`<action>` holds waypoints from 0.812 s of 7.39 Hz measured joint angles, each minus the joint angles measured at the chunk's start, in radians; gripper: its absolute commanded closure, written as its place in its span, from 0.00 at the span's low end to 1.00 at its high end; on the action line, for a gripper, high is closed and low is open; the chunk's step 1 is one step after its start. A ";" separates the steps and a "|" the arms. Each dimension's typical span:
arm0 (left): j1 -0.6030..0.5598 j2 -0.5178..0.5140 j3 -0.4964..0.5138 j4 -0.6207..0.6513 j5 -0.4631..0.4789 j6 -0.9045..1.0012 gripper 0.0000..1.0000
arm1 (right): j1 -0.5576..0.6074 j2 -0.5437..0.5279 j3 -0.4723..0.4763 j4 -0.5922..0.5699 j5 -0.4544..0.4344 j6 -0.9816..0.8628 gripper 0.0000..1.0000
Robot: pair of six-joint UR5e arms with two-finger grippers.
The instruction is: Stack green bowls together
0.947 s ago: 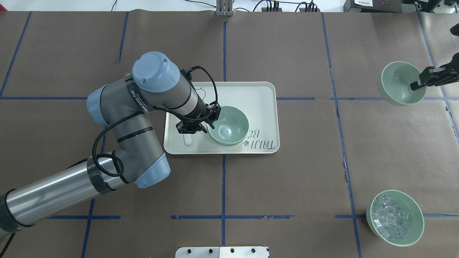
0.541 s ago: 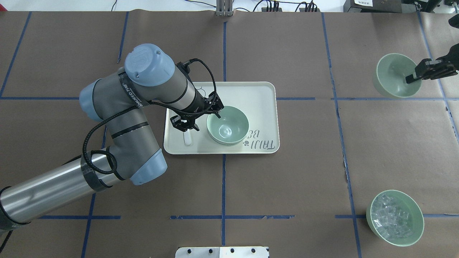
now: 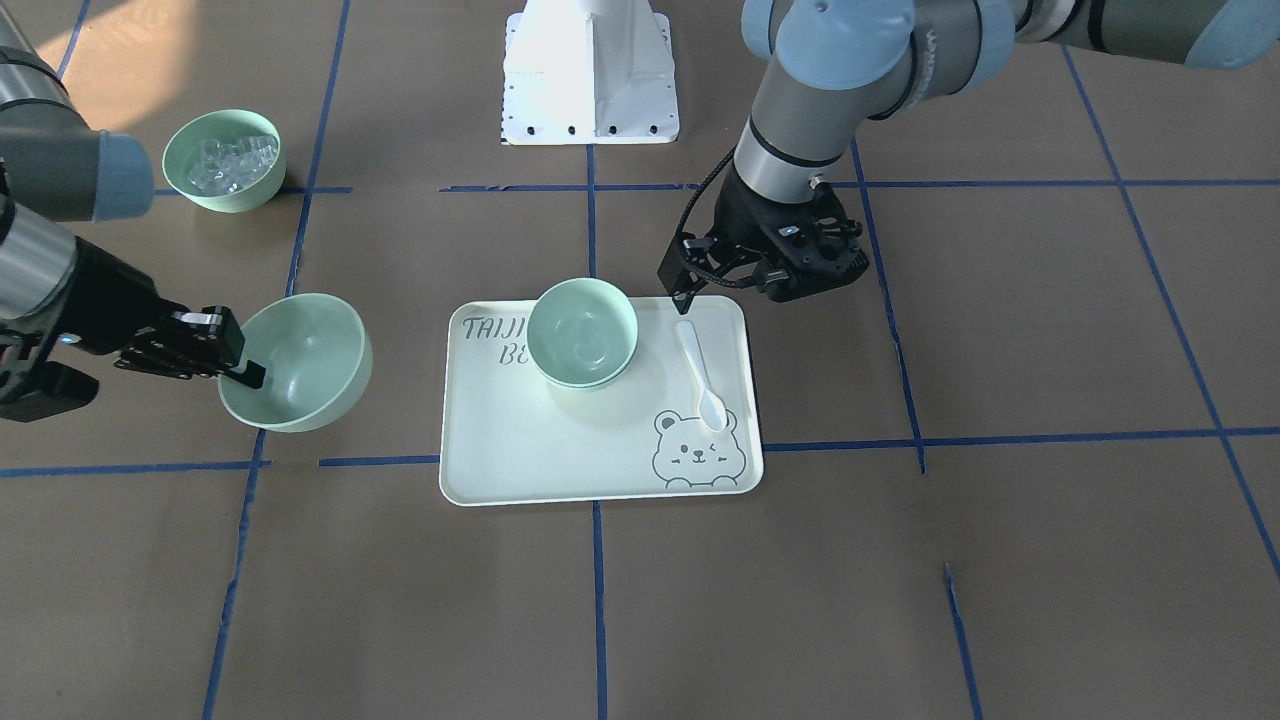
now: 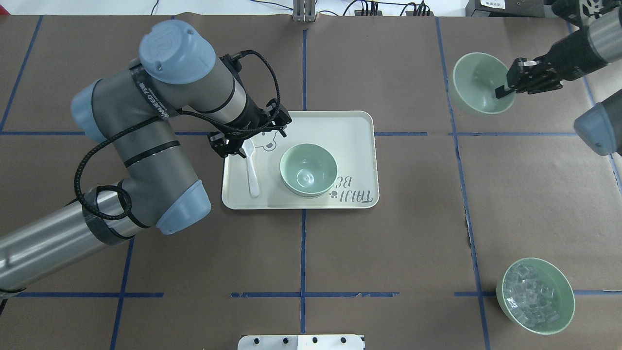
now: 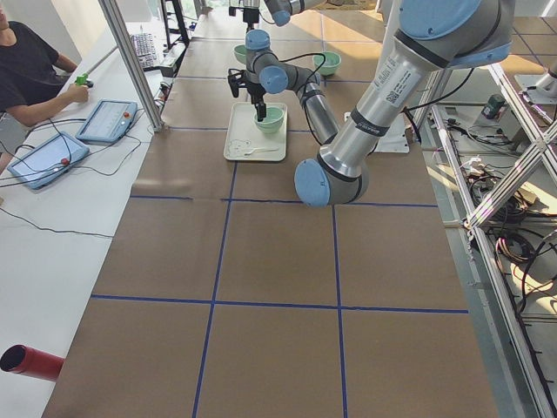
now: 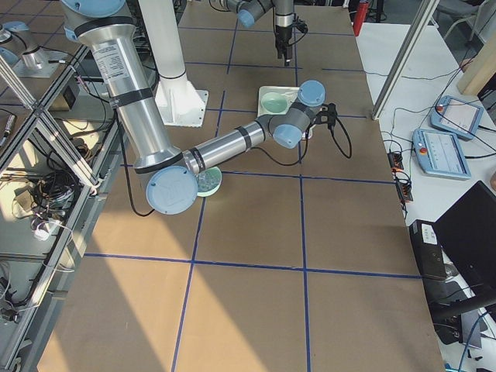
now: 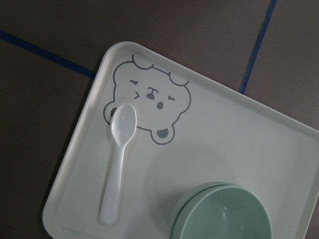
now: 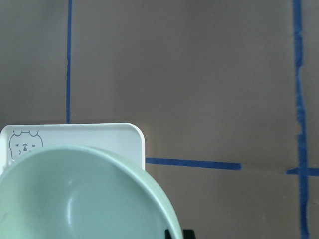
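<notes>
The robot's right gripper should release its green bowl inside the nested green bowls (image 3: pixel 582 332) on the pale bear tray.
Two green bowls (image 4: pixel 308 170) sit nested on the pale bear tray (image 4: pixel 359 141); the left wrist view shows their double rim (image 7: pixel 219 211). They also show in the front view (image 3: pixel 582 332). My left gripper (image 4: pixel 253 140) is open and empty above the tray's far left corner, apart from the bowls. My right gripper (image 4: pixel 503 90) is shut on the rim of the third green bowl (image 4: pixel 476 82) (image 3: pixel 295 360), one finger inside it. It holds that bowl tilted, right of the tray. The right wrist view shows this bowl (image 8: pixel 75 199) close up.
A white spoon (image 4: pixel 251 170) lies on the tray's left part, next to the bear drawing (image 7: pixel 149 104). A green bowl of clear cubes (image 4: pixel 534 296) stands at the near right of the table. Blue tape lines cross the brown paper cover.
My left gripper has let go of the bowl on the tray and drawn back to the tray's far left corner. My right gripper has carried its bowl left and farther away.
</notes>
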 measured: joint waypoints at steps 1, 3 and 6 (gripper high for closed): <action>-0.046 0.036 -0.050 0.040 0.000 0.060 0.00 | -0.072 0.033 0.005 -0.019 -0.070 0.026 1.00; -0.133 0.093 -0.105 0.072 -0.001 0.170 0.00 | -0.194 0.109 0.028 -0.135 -0.199 0.056 1.00; -0.201 0.165 -0.138 0.100 -0.002 0.312 0.00 | -0.326 0.215 0.036 -0.266 -0.333 0.088 1.00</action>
